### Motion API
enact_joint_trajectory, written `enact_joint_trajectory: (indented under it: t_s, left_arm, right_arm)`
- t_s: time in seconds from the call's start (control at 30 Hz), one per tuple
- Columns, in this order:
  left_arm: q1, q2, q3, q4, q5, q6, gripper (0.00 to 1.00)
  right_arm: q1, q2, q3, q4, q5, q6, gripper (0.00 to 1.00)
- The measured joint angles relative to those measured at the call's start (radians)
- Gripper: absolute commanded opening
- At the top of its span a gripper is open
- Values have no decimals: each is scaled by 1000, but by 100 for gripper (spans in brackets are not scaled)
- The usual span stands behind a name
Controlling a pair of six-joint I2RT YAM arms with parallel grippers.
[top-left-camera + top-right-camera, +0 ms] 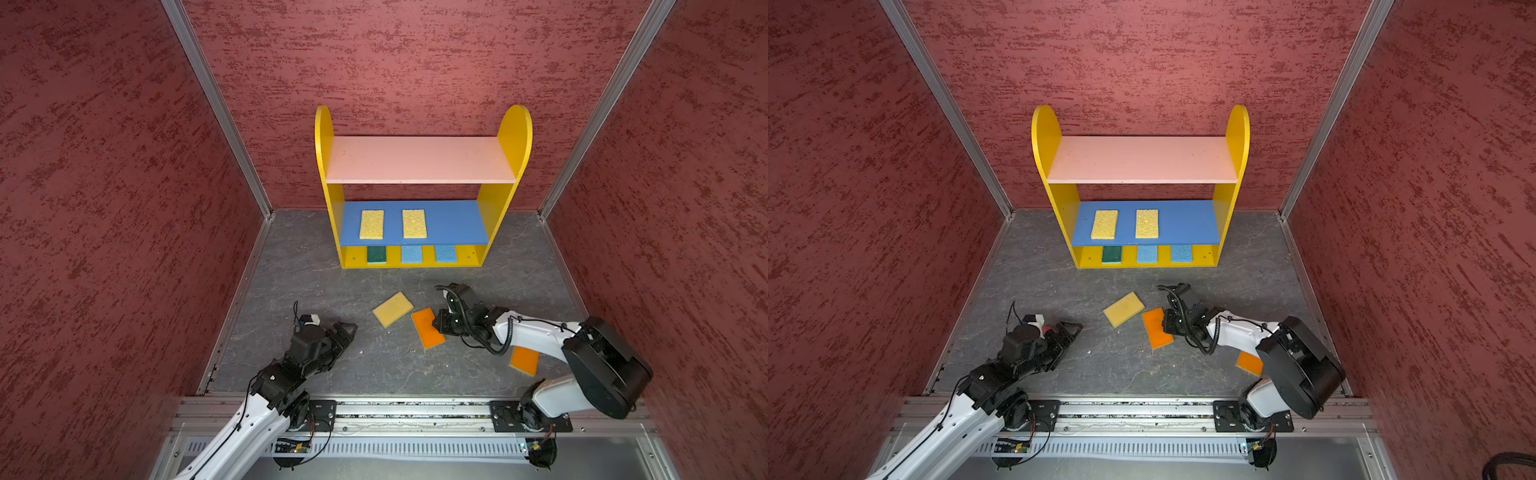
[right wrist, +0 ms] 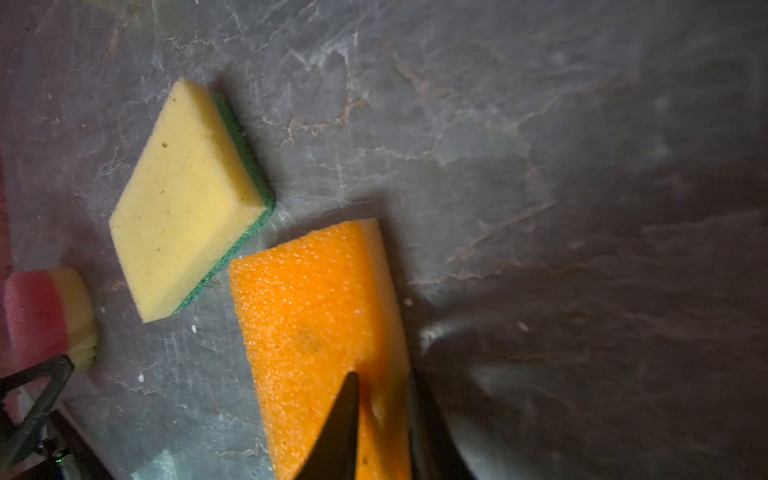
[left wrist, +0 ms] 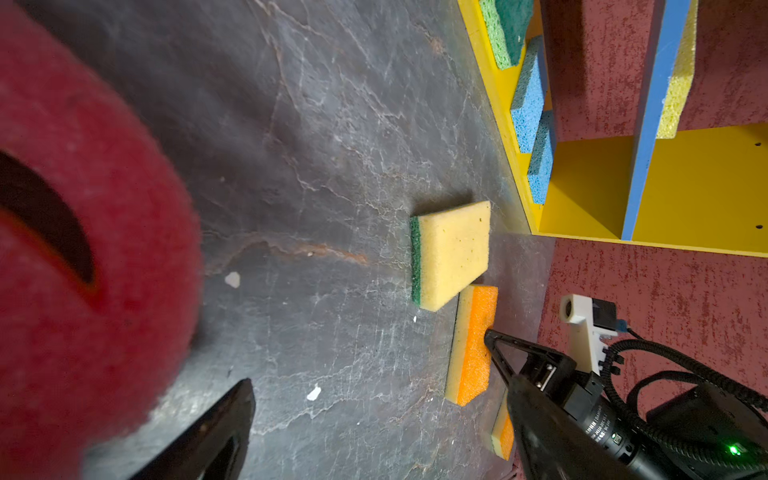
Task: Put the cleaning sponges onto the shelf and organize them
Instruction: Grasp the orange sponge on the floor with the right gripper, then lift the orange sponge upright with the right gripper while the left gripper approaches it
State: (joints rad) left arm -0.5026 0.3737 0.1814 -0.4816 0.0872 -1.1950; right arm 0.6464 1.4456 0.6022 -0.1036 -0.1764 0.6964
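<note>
My left gripper needs to steady the orange sponge, which my right gripper holds by its long edge, before my right gripper carries it to the shelf.
The shelf (image 1: 419, 160) stands at the back wall. Its blue board carries two pale yellow sponges (image 1: 371, 224) (image 1: 414, 223). One green sponge (image 1: 376, 254) and two blue sponges (image 1: 411, 254) (image 1: 446, 253) lie on its yellow base. On the floor lie a yellow sponge with a green underside (image 1: 392, 309) and an orange sponge (image 1: 426, 328). My right gripper (image 2: 384, 382) is starting to open at the orange sponge's long edge. Another orange sponge (image 1: 524, 360) shows partly behind the right arm. My left gripper (image 1: 351, 330) is open over bare floor. The round red sponge (image 3: 83, 249) sits close beside it, outside the jaws.
Red textured walls close in the left, back and right sides. A metal rail (image 1: 415, 411) with both arm bases runs along the front. Grey slate floor (image 1: 316, 282) spreads between the shelf and the arms.
</note>
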Motion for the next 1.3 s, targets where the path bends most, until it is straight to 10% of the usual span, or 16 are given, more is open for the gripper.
enact_joint_trajectory:
  t_s: [0.23,0.4,0.63,1.3]
  left_arm:
    - [18,124,-1,71,41,6,95]
    - [13,262,12,153,63,30,94]
    - [-80,471,81,268,59,52,94]
    - [-302,927,406,660,93,146,100]
  right_arm:
    - [-2,-53,-3,-3,3,-8,57]
    - [-2,-41,-43,20,-19,-2,44]
    - [-2,10,-62,101,-76,18,0]
    - [-2,-217,-66,168,-224,73,0]
